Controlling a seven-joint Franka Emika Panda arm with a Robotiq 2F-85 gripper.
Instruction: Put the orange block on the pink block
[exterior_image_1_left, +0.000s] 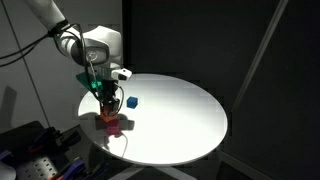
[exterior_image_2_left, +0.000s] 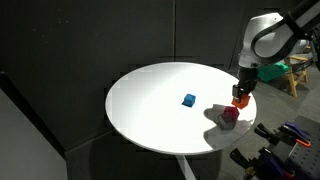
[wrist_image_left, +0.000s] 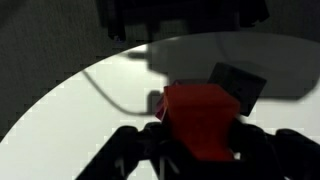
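Note:
I will release the orange block on top of the pink block (exterior_image_1_left: 112, 120) (wrist_image_left: 188, 118) near the edge of the white table.
My gripper (wrist_image_left: 200, 150) is shut on the orange block (wrist_image_left: 200, 118), which fills the middle of the wrist view between the two dark fingers. In both exterior views the gripper (exterior_image_1_left: 104, 104) (exterior_image_2_left: 241, 95) holds the orange block (exterior_image_2_left: 241, 100) just above the table near its edge. The pink block (exterior_image_1_left: 113, 124) (exterior_image_2_left: 229, 117) sits on the white round table (exterior_image_1_left: 170, 120) (exterior_image_2_left: 160, 110), right beside and slightly below the held block. In the wrist view only a thin pink sliver (wrist_image_left: 159, 106) shows at the orange block's left edge.
A blue cube (exterior_image_1_left: 132, 101) (exterior_image_2_left: 189, 99) lies on the table a short way from the gripper. A dark grey boxy shape (wrist_image_left: 240, 84) sits just behind the held block. The table rim is close to the pink block. Dark curtains surround the table.

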